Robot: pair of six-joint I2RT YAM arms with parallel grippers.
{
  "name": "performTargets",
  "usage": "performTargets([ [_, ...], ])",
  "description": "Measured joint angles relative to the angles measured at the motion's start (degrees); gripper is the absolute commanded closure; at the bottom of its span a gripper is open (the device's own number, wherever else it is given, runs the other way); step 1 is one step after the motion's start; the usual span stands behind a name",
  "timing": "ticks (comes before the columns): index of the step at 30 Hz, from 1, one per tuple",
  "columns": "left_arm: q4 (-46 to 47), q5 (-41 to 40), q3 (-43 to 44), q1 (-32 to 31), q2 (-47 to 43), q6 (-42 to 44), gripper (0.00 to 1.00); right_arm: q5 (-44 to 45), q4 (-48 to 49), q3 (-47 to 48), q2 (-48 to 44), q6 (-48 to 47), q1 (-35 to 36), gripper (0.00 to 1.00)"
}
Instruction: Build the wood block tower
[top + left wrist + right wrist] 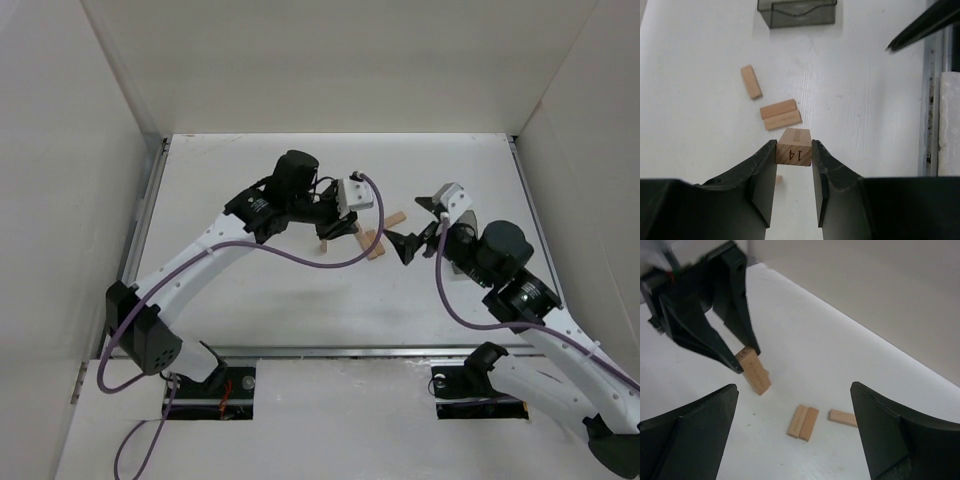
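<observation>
My left gripper is to let go of the plank marked 14, which is now held tilted, on the table (345, 244) (781, 152) between the pair and the half-hidden plank.
Thin tan wooden planks lie on the white table. My left gripper (794, 150) is shut on one plank (794, 146), marked 14 on its end, and holds it tilted with its lower end well above the table. The right wrist view shows this plank (754, 371) too. Two planks (781, 114) lie flat side by side just beyond it, and a single plank (751, 81) lies further off. In the top view the left gripper (333, 232) is left of the pair (372, 243). My right gripper (408, 228) is open and empty, above the pair (803, 422) and the single plank (842, 417).
A small grey translucent bin (796, 12) stands beyond the planks in the left wrist view. White walls close in the table on three sides. A metal rail (929, 100) runs along the table's edge. The two grippers are close together over the planks.
</observation>
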Motion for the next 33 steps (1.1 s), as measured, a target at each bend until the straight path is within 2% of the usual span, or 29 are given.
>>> performTargets([
  [3, -2.03, -4.13, 1.97, -0.02, 4.11, -1.09, 1.0, 7.48, -2.05, 1.01, -0.68, 5.01, -1.73, 0.0],
  [8, -3.43, -8.72, 4.09, -0.04, 11.43, -1.46, 1.0, 20.87, -8.28, 7.23, 4.59, 15.52, -5.7, 0.0],
  [13, -2.82, -12.68, 3.13, -0.33, 15.43, 1.29, 1.0, 27.87, -12.66, 7.58, 5.33, 21.68, -7.69, 0.0],
  [22, 3.39, -12.81, -2.38, -0.55, 16.39, 5.75, 1.0, 30.6, -13.7, 6.43, -2.56, 25.31, -8.02, 0.0],
  [33, 8.76, -9.77, -6.78, -0.5, 18.73, 8.57, 1.0, 30.6, -13.84, 6.14, -2.36, 26.95, -8.2, 0.0],
])
